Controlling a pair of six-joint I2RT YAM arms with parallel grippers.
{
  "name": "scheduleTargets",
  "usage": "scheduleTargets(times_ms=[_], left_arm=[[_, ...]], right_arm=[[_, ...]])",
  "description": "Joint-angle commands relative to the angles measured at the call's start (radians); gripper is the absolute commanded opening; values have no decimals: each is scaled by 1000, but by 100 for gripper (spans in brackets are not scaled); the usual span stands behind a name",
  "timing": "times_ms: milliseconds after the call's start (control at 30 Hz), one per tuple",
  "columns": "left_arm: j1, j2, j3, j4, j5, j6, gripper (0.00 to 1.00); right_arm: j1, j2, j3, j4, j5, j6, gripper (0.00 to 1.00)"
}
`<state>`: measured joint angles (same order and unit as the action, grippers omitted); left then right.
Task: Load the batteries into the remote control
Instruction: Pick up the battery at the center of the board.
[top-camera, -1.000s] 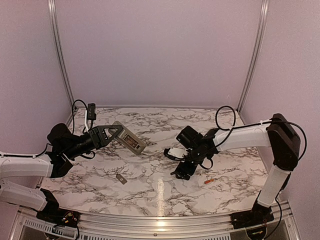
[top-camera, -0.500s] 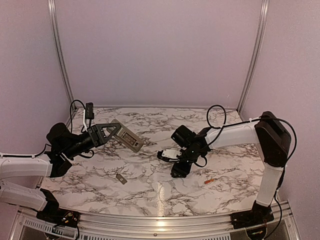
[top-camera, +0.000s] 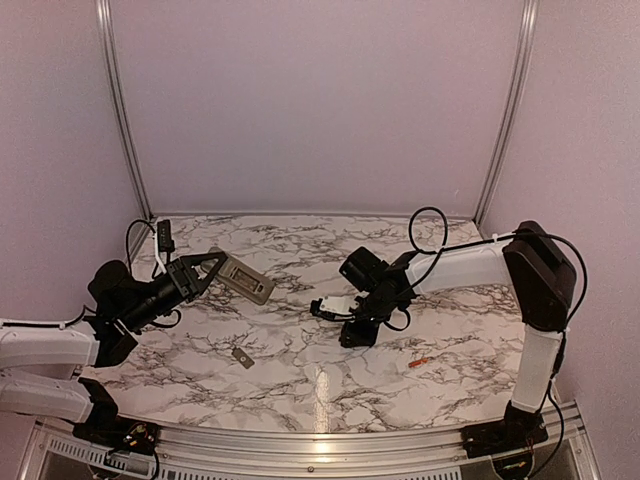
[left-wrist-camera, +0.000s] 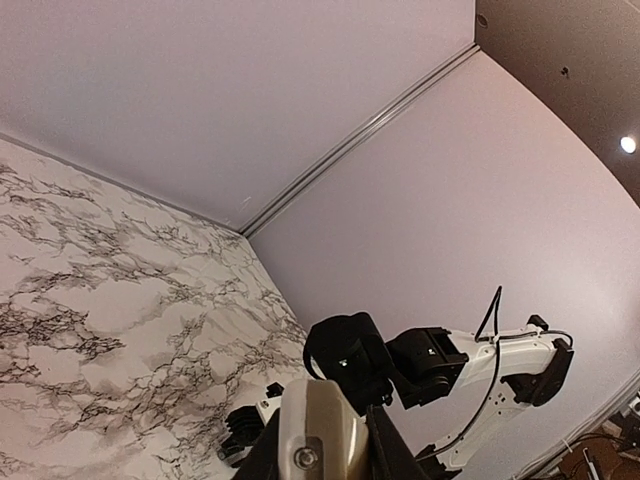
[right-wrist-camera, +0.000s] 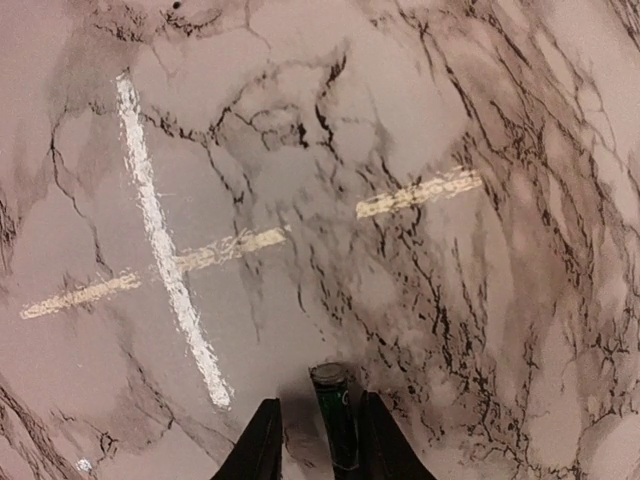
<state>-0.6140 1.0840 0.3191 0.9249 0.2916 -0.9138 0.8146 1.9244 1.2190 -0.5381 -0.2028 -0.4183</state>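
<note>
The green battery sits deep between the right gripper's open fingers, so the robot should back off and pinch the battery's near end (right-wrist-camera: 346, 470), leaving its far end free to insert.
My left gripper (top-camera: 205, 264) is shut on one end of the remote control (top-camera: 245, 277) and holds it tilted above the table's left side. In the left wrist view the remote's beige back (left-wrist-camera: 320, 430) sits between the dark fingers (left-wrist-camera: 385, 448). My right gripper (top-camera: 351, 337) is down at the table's middle. In the right wrist view the dark green battery (right-wrist-camera: 335, 415) lies on the marble between its narrowed fingers (right-wrist-camera: 265, 440). It lies close to the right finger, with a gap still showing on its left. The orange-red battery (top-camera: 418, 363) lies alone at front right.
A small flat grey cover piece (top-camera: 243, 357) lies on the marble tabletop (top-camera: 300, 375) at front left. Lilac walls with metal corner rails (top-camera: 120, 110) enclose the back and sides. The right arm's cable (top-camera: 430, 235) loops above its forearm.
My left arm has drawn back to the left with the remote. My right gripper has shifted a little left and away, and its jaws have narrowed round the dark green battery.
</note>
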Motion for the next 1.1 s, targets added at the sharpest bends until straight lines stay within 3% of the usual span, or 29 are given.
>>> scheduleTargets(times_ms=[0, 333, 367, 467, 533, 833, 1067], left_arm=[[6, -82, -53, -19, -137, -29, 0], [5, -138, -177, 5, -243, -98, 0], [5, -137, -187, 12, -250, -105, 0], [5, -138, -206, 36, -258, -113, 0], [4, -139, -207, 40, -254, -112, 0], [3, -119, -207, 49, -252, -103, 0], [3, -97, -213, 83, -250, -117, 0]], right_arm=[[5, 46, -28, -104, -33, 14, 24], [66, 8, -39, -88, 18, 82, 12], [68, 4, -43, -88, 23, 86, 15], [71, -2, -59, -92, 34, 96, 40], [71, -2, -69, -102, 40, 98, 42], [57, -7, -94, -114, 52, 129, 27], [54, -28, -110, -117, 66, 147, 27]])
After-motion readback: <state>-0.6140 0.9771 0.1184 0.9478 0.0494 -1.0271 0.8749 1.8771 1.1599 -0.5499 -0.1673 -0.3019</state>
